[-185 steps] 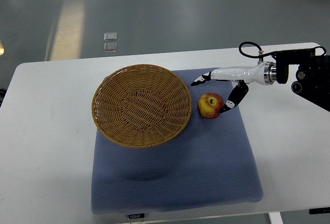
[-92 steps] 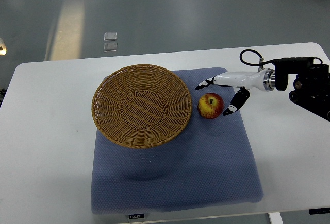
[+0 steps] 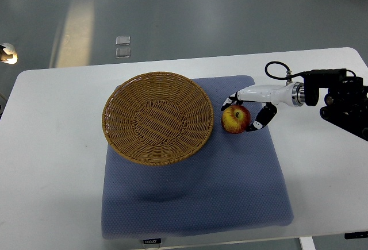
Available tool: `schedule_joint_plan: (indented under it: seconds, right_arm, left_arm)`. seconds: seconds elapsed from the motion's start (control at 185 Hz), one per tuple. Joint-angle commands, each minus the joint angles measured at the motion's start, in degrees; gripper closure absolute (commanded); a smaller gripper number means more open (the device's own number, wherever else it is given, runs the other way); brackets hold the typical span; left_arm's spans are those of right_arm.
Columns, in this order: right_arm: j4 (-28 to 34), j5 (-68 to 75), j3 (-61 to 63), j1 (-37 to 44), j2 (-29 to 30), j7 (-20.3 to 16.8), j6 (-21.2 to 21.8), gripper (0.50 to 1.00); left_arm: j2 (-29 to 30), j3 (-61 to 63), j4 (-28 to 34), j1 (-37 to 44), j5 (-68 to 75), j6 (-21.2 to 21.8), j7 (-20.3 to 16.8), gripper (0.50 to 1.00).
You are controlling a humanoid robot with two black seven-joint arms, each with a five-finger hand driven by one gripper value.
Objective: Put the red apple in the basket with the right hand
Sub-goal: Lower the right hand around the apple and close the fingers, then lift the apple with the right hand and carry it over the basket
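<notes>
The robot's right gripper needs to release the red apple on the middle of the woven basket's bottom [image 3: 158,115].
The red apple [image 3: 234,119], red with a yellow patch, lies on the blue mat [image 3: 195,192] just right of the woven basket [image 3: 157,117]. My right hand [image 3: 240,115] reaches in from the right edge and wraps the apple. Its black-tipped fingers [image 3: 230,100] curl over the apple's far side, and the thumb [image 3: 256,122] presses its near right side. The apple still rests on the mat. The basket holds nothing. Only the tip of my left hand shows, at the left edge.
The white table [image 3: 52,164] carries the mat, and the basket overlaps the mat's far left corner. My right forearm with its black cable [image 3: 276,69] lies over the table's right side. Grey floor shows beyond the far edge.
My right hand has drawn in on the apple: the fingers dropped from the mat's far edge onto the apple's top, and the thumb closed against its side. The apple has not moved.
</notes>
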Motion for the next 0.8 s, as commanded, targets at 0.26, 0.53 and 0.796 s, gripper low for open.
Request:
schedule_joint_plan:
  seconds: [0.26, 0.53, 0.796]
  right_arm:
    - [0.0, 0.0, 0.0, 0.8, -0.2, 0.0, 0.5, 0.875]
    - [-0.6, 0.3, 0.1, 6.6, -1.2, 0.0, 1.5, 0.873]
    - [-2.2, 0.9, 0.9, 11.1, 1.5, -0.1, 2.1, 0.871]
  left_arm:
    - [0.0, 0.0, 0.1, 0.0, 0.0, 0.0, 0.0, 0.5]
    - [0.0, 0.0, 0.0, 0.0, 0.0, 0.0, 0.0, 0.5]
    - [0.0, 0.0, 0.1, 0.1, 0.0, 0.0, 0.0, 0.5]
